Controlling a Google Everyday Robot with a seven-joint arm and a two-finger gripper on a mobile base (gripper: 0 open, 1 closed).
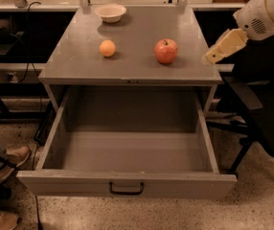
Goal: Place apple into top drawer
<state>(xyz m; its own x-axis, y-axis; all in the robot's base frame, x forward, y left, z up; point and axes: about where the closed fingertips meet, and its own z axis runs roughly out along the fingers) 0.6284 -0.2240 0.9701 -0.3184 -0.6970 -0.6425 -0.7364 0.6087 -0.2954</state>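
Note:
The gripper next closes on the red apple's side (172,51) nearest the dark chair, on the cabinet top.
The red apple (166,51) stands on the grey cabinet top (132,66), right of centre. The top drawer (127,182) is pulled fully out below it, empty, with a black handle (126,189) at the middle of its front panel. My gripper (212,57), cream-coloured, hangs at the cabinet top's right edge, to the right of the apple and apart from it. It comes down from the white arm (264,11) at the upper right and holds nothing.
A small orange fruit (107,48) lies left of the apple. A white bowl (110,12) stands at the back of the top. A dark chair (259,114) is at the right. A person's leg and shoes (0,166) are at the left on the speckled floor.

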